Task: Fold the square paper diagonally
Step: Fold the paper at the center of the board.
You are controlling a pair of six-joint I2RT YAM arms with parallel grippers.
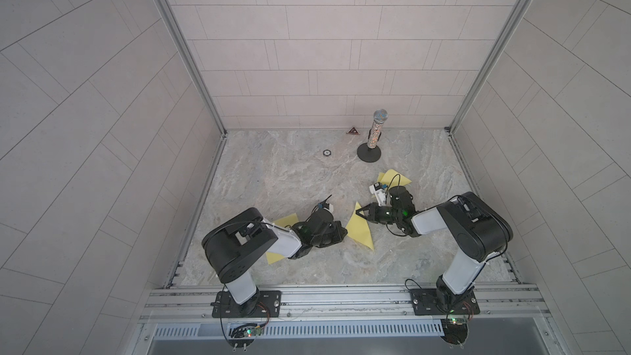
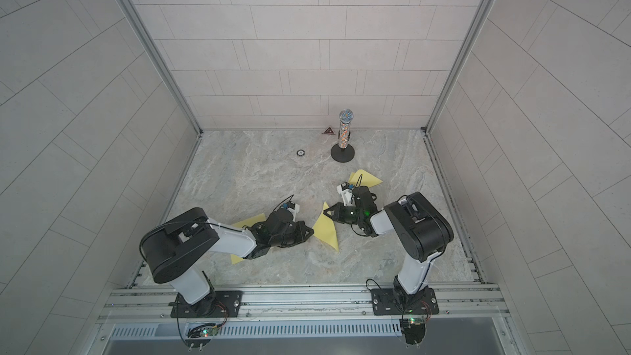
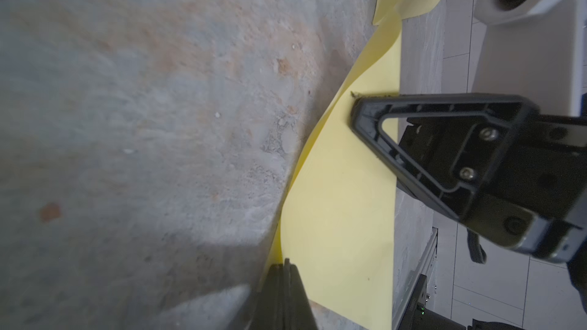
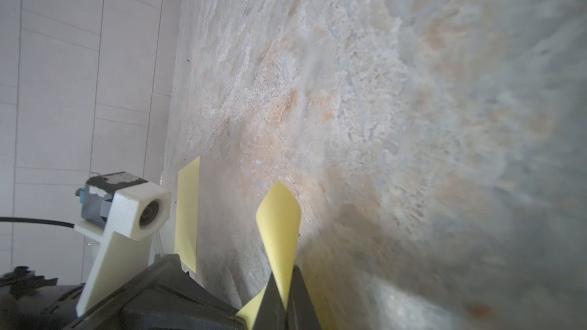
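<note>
My right gripper will first pinch the very end of the tip (image 4: 279, 189), since the paper's far tip bulges open past its fingers, and then crease down the fold.
The yellow square paper (image 1: 359, 232) (image 2: 328, 232) lies mid-table between both arms, partly lifted and curved. My left gripper (image 1: 345, 232) (image 2: 311, 232) is shut at the paper's left corner. In the left wrist view its jaws (image 3: 286, 265) meet right at the sheet's (image 3: 343, 217) raised edge. My right gripper (image 1: 359, 213) (image 2: 325, 214) is shut on the far corner. In the right wrist view the paper's tip (image 4: 279, 217) stands up from between the closed jaws (image 4: 285, 276). One of the right gripper's fingers (image 3: 368, 115) rests on the sheet.
Another yellow sheet (image 1: 284, 221) lies under my left arm. More yellow paper (image 1: 392, 177) lies behind my right wrist. A microphone on a round stand (image 1: 374, 134), a small triangle (image 1: 352, 130) and a small ring (image 1: 326, 152) are at the back.
</note>
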